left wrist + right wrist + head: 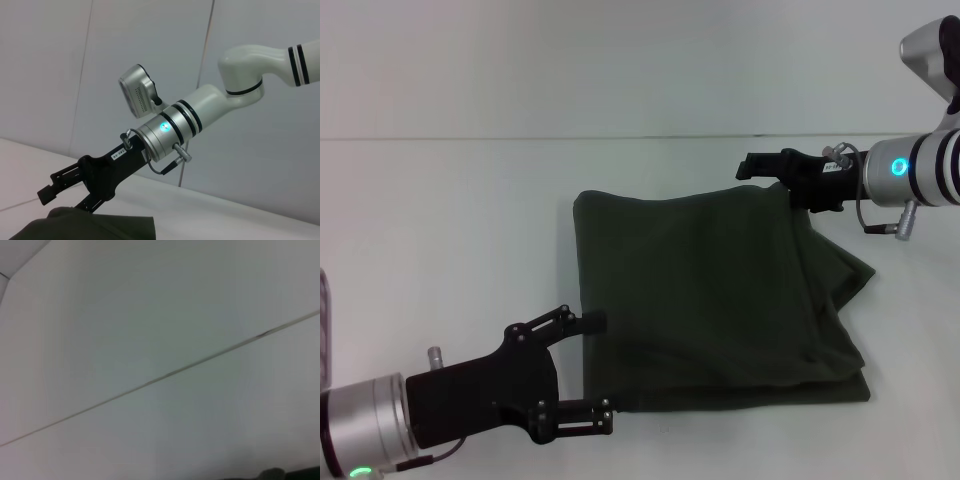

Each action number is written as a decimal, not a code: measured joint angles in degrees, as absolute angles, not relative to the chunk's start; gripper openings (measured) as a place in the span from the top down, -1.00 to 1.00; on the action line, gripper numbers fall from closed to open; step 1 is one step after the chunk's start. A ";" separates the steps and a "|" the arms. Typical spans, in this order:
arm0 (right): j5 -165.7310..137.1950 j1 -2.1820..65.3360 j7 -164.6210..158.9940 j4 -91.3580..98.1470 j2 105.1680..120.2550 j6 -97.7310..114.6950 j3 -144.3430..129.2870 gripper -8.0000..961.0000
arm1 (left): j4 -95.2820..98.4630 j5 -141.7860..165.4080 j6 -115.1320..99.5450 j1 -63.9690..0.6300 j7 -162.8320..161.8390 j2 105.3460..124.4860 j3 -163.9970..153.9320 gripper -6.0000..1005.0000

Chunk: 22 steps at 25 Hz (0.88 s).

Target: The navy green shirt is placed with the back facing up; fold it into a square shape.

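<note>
The lower layers show beyond the slanting edge of the top layer, so the robot's right gripper should pinch the shirt's far corner (776,194) and pull it tight toward the robot's right arm.
The navy green shirt (720,300) lies plain side up in the middle of the white table, folded into a rough rectangle with stacked layers showing along its right and near edges. My left gripper (595,368) is open at the shirt's near left corner, one finger on each side of the near edge. My right gripper (765,178) is at the far right corner, where the cloth rises slightly toward it. In the left wrist view the right gripper (67,200) has its fingers apart, the lower one touching the shirt (90,225). The right wrist view shows almost only pale surface.
The white table (450,220) extends bare to the left of the shirt and behind it, going on beyond a seam in its surface. The right arm's white links (240,75) reach in from the far right.
</note>
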State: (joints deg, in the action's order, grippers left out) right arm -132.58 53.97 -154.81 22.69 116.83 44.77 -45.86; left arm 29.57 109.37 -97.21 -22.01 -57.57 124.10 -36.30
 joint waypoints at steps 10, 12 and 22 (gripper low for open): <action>-132.07 53.49 -152.36 23.69 118.07 44.36 -45.52 -0.95 | 29.44 109.36 -97.28 -21.89 -57.57 124.10 -36.30 -0.89; -131.86 53.48 -152.07 23.73 118.10 44.31 -45.53 -0.78 | 29.44 109.37 -97.28 -21.84 -57.57 124.10 -36.29 -0.89; -130.68 52.60 -151.79 25.04 118.13 44.52 -45.31 0.32 | 29.44 109.50 -97.20 -21.84 -57.57 124.10 -36.30 -0.89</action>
State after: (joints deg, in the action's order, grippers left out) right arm -130.68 52.60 -151.79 25.04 118.13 44.52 -45.31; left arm 29.44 109.50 -97.20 -21.84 -57.57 124.10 -36.30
